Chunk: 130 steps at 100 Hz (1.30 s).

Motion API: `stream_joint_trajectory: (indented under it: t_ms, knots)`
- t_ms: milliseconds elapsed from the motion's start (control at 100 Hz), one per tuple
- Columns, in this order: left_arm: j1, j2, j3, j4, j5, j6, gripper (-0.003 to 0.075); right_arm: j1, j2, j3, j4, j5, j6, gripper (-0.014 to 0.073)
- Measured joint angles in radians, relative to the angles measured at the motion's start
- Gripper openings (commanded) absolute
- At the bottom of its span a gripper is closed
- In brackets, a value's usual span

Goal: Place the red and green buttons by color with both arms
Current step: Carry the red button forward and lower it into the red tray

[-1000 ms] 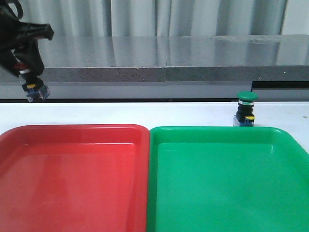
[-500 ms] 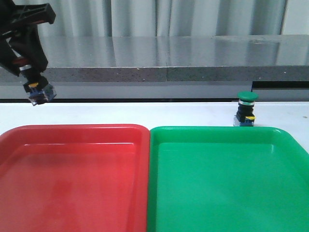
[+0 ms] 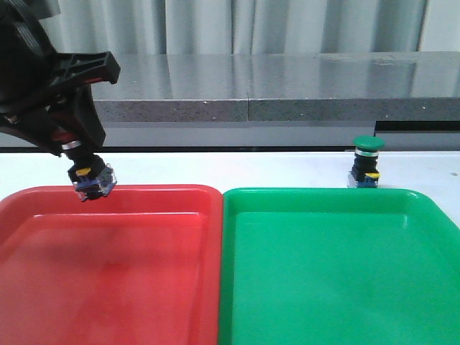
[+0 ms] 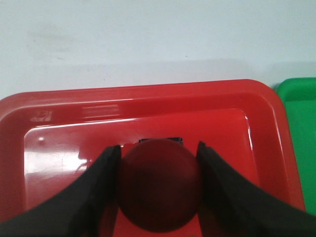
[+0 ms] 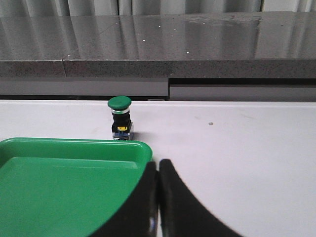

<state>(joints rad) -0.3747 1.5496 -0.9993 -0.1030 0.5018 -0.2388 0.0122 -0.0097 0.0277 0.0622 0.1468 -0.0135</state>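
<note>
Next, my left gripper releases the red button on the bottom of the red tray, near the middle [image 3: 100,246] [image 4: 149,170] of the back side of the tray.
My left gripper [image 3: 80,159] is shut on the red button [image 3: 91,180] and holds it in the air over the far left part of the red tray [image 3: 144,287]. In the left wrist view the dark red cap [image 4: 159,185] sits between the two black fingers [image 4: 94,192], above the red tray [image 4: 59,148]. The green button [image 3: 367,162] stands upright on the white table behind the green tray [image 3: 338,273]. It also shows in the right wrist view [image 5: 120,117]. My right gripper [image 5: 158,170] is shut and empty, by the green tray's corner [image 5: 123,148]; it is out of the front view.
The red and green trays lie side by side and touch at the middle. A grey stone ledge [image 3: 287,93] runs along the back of the white table [image 3: 251,169]. Bare table [image 5: 237,148] lies to the right of the green tray.
My left gripper has moved right, down and nearer with the red button, from beyond the table's far left to above the red tray's far edge. The green button has not moved.
</note>
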Motion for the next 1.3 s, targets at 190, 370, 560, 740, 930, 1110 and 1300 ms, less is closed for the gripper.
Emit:
stream_joint_trajectory:
  t_ms: [190,370,560,740,930,1110,1300]
  knots:
    - [0.0,0.053,0.009,0.002,-0.009,-0.002,-0.0001,0.0,0.0,0.0,0.0,0.0,0.0,-0.0067]
    - [0.0,0.09,0.011,0.004,-0.016,-0.002,0.0,0.0,0.0,0.0,0.0,0.0,0.0,-0.0067]
    - [0.0,0.117,0.011,0.004,-0.017,-0.004,0.0004,0.0,0.0,0.0,0.0,0.0,0.0,-0.0067]
    - [-0.002,0.117,0.011,0.004,-0.018,-0.004,0.012,0.0,0.0,0.0,0.0,0.0,0.0,-0.0067]
    - [-0.015,0.117,0.011,0.004,-0.01,-0.004,0.0333,0.0,0.0,0.0,0.0,0.0,0.0,-0.0067]
    - [-0.043,0.117,0.011,0.004,-0.01,-0.004,0.0475,0.0,0.0,0.0,0.0,0.0,0.0,-0.0067]
    - [-0.059,0.117,0.011,0.004,-0.01,-0.004,0.0488,0.0,0.0,0.0,0.0,0.0,0.0,-0.0067]
